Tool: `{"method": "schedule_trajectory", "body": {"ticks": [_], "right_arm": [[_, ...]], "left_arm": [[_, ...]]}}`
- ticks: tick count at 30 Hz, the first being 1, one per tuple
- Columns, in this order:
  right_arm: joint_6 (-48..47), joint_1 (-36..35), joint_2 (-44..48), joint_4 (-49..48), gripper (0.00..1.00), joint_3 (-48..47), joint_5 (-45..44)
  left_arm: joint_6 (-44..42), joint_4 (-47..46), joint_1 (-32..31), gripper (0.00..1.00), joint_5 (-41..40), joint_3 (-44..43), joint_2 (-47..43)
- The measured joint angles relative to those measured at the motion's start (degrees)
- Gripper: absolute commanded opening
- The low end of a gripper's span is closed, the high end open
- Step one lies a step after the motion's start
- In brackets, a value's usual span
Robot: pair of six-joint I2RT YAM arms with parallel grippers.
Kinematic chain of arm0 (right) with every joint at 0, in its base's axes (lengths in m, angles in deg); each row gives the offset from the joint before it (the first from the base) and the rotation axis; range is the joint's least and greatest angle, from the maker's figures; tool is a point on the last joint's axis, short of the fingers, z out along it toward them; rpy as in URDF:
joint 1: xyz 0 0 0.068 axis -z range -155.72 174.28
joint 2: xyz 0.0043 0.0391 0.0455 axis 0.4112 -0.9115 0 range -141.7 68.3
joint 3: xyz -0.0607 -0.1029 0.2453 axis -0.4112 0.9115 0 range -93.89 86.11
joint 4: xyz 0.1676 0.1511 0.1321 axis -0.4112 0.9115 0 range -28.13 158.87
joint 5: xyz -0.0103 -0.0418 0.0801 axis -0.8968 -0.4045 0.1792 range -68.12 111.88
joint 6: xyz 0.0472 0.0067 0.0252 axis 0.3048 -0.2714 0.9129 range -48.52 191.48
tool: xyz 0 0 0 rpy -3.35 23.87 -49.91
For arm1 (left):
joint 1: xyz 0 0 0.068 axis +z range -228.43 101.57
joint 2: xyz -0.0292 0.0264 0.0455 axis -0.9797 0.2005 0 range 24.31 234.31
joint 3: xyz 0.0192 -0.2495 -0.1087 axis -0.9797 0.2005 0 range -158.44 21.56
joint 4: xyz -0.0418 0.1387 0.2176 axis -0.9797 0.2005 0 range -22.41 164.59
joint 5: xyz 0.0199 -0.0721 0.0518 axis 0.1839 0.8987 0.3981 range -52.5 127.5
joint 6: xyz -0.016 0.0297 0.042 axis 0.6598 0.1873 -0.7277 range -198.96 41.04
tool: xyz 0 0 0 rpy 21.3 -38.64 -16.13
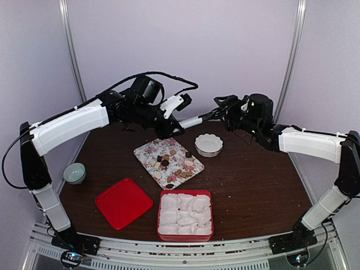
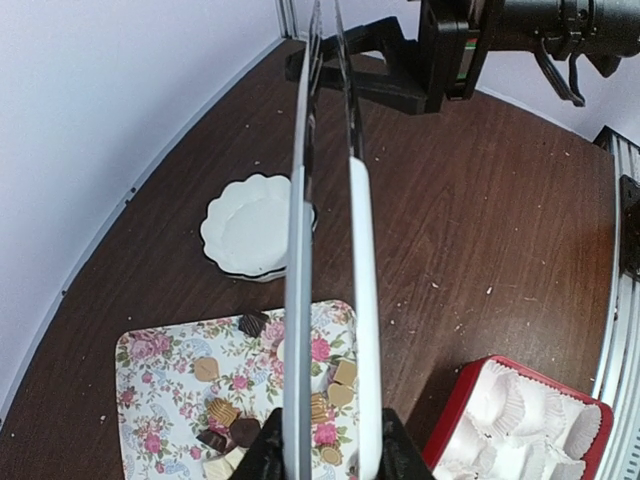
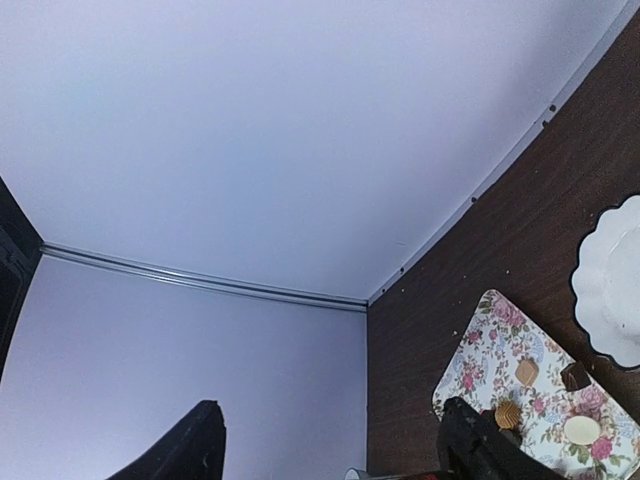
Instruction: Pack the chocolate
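Next, my left gripper opens and takes a new grip nearer the tips (image 1: 193, 121) while my right gripper keeps the tongs steady, because it is holding them far back on their white handles.
The chocolate (image 1: 171, 163) is several small dark, tan and pale pieces on a flower-print tray (image 1: 147, 151) at mid table. In the left wrist view the pieces (image 2: 340, 385) lie below the gripper. My left gripper (image 1: 171, 130) (image 2: 325, 445) is shut on long white tongs (image 2: 362, 260) (image 1: 191, 122), held above the tray's far end and pointing at my right gripper (image 1: 220, 114) (image 2: 345, 70). The right gripper (image 3: 330, 445) is open, with nothing seen between its fingers, and its fingers are at the tongs' tips. The right wrist view also shows chocolate (image 3: 527, 372).
A red box (image 1: 185, 192) (image 2: 450, 415) filled with white paper cups stands at the near edge, its red lid (image 1: 124, 202) to the left. A white scalloped bowl (image 1: 208, 144) (image 2: 250, 225) (image 3: 615, 280) is right of the tray. A small grey-green bowl (image 1: 74, 172) sits far left.
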Motion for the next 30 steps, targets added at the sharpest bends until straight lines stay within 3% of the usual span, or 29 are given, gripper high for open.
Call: {"method": "schedule_trajectory", "body": {"ticks": [7,13,30], "right_arm": [[0.8,0.0,0.0,-0.7,0.54,0.3,0.0],[0.9,0.0,0.0,-0.8,0.44,0.3,0.1],[0.6,0.0,0.0,-1.1,0.38,0.7,1.1]], "left_arm": [[-0.2,-0.1,0.0,0.14,0.1,0.5,-0.7],[-0.1,0.0,0.0,0.33,0.0,0.5,-0.7],[2.2,4.0,0.0,0.61,-0.2,-4.5,1.7]]}}
